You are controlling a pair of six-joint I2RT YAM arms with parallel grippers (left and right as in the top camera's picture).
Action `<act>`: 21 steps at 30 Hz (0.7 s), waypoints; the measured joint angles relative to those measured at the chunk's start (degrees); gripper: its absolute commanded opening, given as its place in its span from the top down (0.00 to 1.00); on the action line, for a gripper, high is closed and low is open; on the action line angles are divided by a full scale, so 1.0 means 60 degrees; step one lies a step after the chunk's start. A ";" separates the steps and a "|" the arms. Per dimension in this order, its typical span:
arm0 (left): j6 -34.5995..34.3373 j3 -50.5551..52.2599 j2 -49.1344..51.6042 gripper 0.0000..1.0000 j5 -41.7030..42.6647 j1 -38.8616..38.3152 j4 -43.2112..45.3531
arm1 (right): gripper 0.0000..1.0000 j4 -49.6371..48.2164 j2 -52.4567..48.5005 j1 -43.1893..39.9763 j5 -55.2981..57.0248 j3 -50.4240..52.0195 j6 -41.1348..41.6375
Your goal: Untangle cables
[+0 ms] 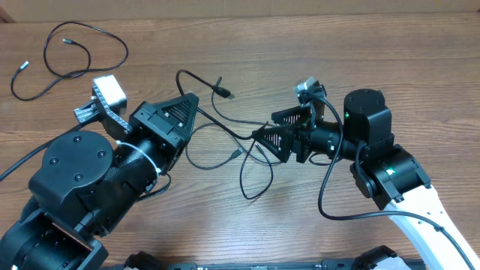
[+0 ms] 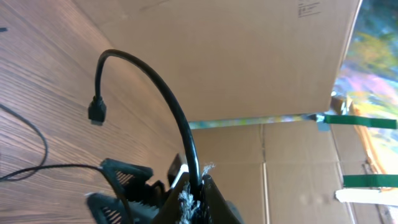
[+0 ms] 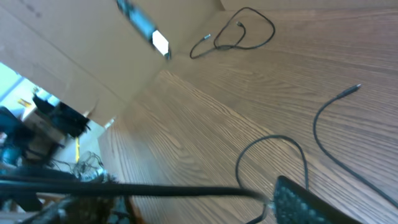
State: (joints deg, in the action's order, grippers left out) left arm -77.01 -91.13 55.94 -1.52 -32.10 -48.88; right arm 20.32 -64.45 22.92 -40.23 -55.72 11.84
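Note:
Next, my right gripper grabs the stretch (image 1: 218, 122) nearer the trailing end before my left gripper carries the held cable clear, as its tail still trails over the other cable.
Several thin black cables (image 1: 225, 139) lie crossed in a loose tangle at the table's middle. My left gripper (image 1: 189, 101) (image 2: 199, 186) is shut on one cable (image 2: 177, 112). That cable arcs up from the jaws and ends in a dark plug (image 2: 96, 112) (image 1: 223, 93). My right gripper (image 1: 264, 125) (image 3: 174, 208) faces the left one from the right, open, jaws wide apart. A cable (image 3: 161, 190) stretches across the gap between them, bends at the right finger (image 3: 305, 199) and hangs down in a loop. I cannot tell whether the two touch.
A separate looped cable (image 1: 82, 45) (image 3: 245, 31) lies at the far left of the wooden table (image 1: 375, 45). A loose plug end (image 3: 348, 92) rests to the right gripper's side. A cardboard wall (image 2: 249, 56) stands along the back edge.

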 measured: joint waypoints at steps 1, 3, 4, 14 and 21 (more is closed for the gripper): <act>-0.0091 -0.0004 0.0000 0.96 0.0004 0.0000 0.0066 | 0.18 0.0073 0.0000 0.0000 0.0011 0.0000 -0.0189; -0.0182 -0.0025 0.0000 0.96 0.0055 0.0000 0.0178 | 0.18 0.0138 -0.0015 0.0029 0.0109 0.0000 -0.0506; -0.0222 -0.0044 0.0000 0.96 0.0073 0.0000 0.0233 | 0.18 0.0153 -0.0025 0.0076 0.0229 0.0000 -0.0645; -0.0616 -0.0208 0.0007 0.95 0.0579 0.0000 0.0390 | 0.76 -0.1235 -0.0699 0.0951 0.1552 0.0004 -0.1173; -0.0634 -0.0219 0.0007 0.95 0.0131 0.0000 -0.0091 | 0.96 -0.1617 -0.0699 0.1249 0.1708 0.0004 -0.0317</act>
State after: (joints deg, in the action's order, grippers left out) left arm -80.82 -92.44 55.99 -0.73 -32.10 -49.43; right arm 10.61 -68.64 30.41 -29.98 -55.70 9.93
